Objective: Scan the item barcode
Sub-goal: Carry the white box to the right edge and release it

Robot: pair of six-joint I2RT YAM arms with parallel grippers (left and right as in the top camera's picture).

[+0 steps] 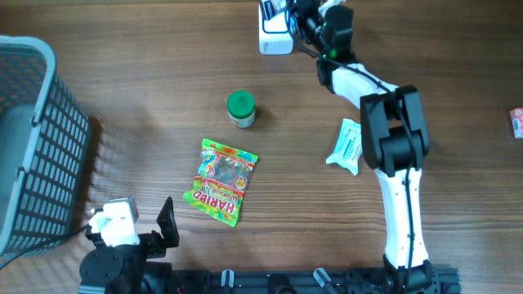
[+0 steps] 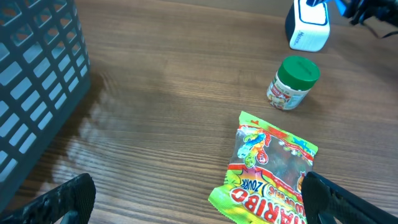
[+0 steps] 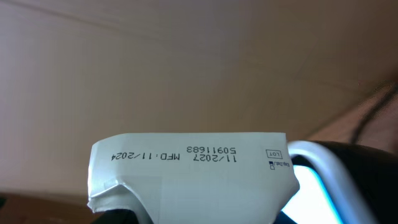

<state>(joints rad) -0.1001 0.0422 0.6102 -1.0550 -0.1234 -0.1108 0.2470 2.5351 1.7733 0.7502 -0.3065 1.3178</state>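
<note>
The white carton will leave my right gripper on the table (image 1: 503,114) close beside the small pink item.
In the right wrist view my right gripper (image 3: 199,219) is shut on a white carton (image 3: 186,180) printed with a lot number and dates. The carton is held right beside the scanner (image 3: 317,180), whose window glows blue. No barcode shows on the carton face I see. From overhead the right gripper (image 1: 292,14) reaches to the table's far edge, at the white scanner (image 1: 275,39). My left gripper (image 2: 199,202) is open well above the table, its right finger (image 2: 339,199) by the Haribo bag (image 2: 270,171) in the left wrist view. Overhead, it (image 1: 135,224) sits at the front left.
A green-lidded jar (image 1: 241,109) stands mid-table, with the Haribo bag (image 1: 221,181) in front of it. A white-and-teal packet (image 1: 346,145) lies by the right arm. A grey basket (image 1: 33,139) fills the left side. A small pink item (image 1: 516,122) is at the right edge.
</note>
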